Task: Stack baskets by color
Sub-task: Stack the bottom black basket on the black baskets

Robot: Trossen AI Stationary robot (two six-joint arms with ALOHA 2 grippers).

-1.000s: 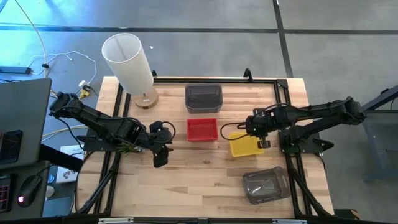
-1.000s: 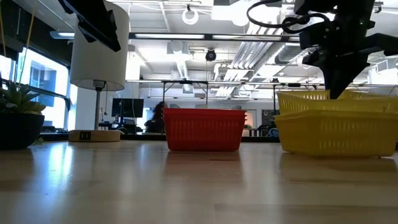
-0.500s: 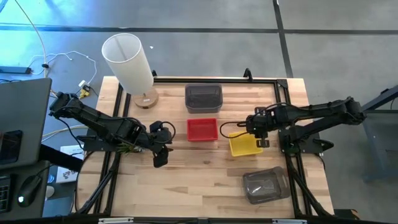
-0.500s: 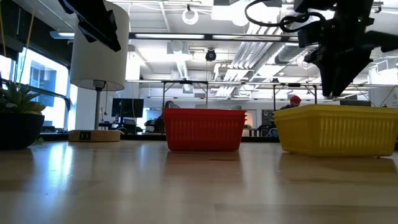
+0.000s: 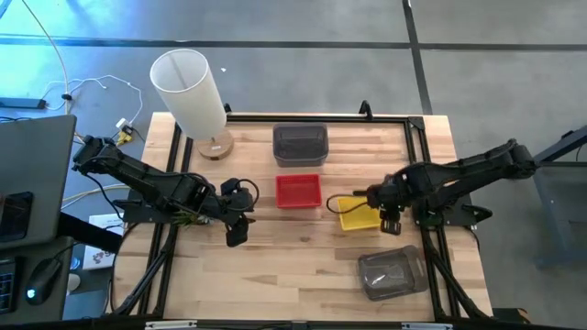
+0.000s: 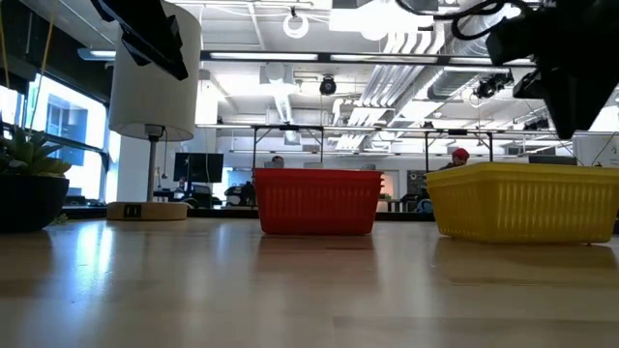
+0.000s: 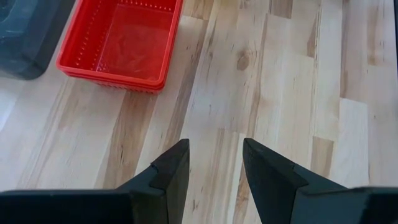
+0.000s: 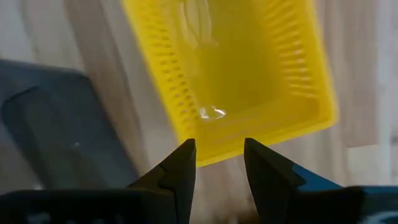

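Observation:
The front dark grey basket's rim (image 5: 407, 247), on the side facing the yellow basket, is next for my right gripper, which should go there and close near the dark grey basket's corner.
A yellow basket (image 5: 358, 214) rests on its base right of the table's middle, seen from the side in the low view (image 6: 522, 201). Left of it stands a red basket (image 5: 298, 191), with a second rim showing under its own (image 7: 112, 78). One dark grey basket (image 5: 300, 144) sits at the far edge and another (image 5: 390, 272) near the front right. My right gripper (image 8: 219, 148) hangs open, pointing down, above the yellow basket's (image 8: 239, 74) right end (image 5: 388, 218) and touches nothing. My left gripper (image 7: 214, 146) waits open above bare wood (image 5: 236, 234), left of the red basket.
A tall white cylinder on a wooden base (image 5: 191, 92) stands at the far left corner. A black frame (image 5: 417, 137) runs along the table's edges. A plant pot (image 6: 29, 193) shows at the left of the low view. Bare wood lies along the front.
My right gripper has let go of an upper yellow basket, which sat tilted and has dropped level into the yellow one below. The gripper has then risen a little, rolled about its pointing line and drifted toward the table's near right.

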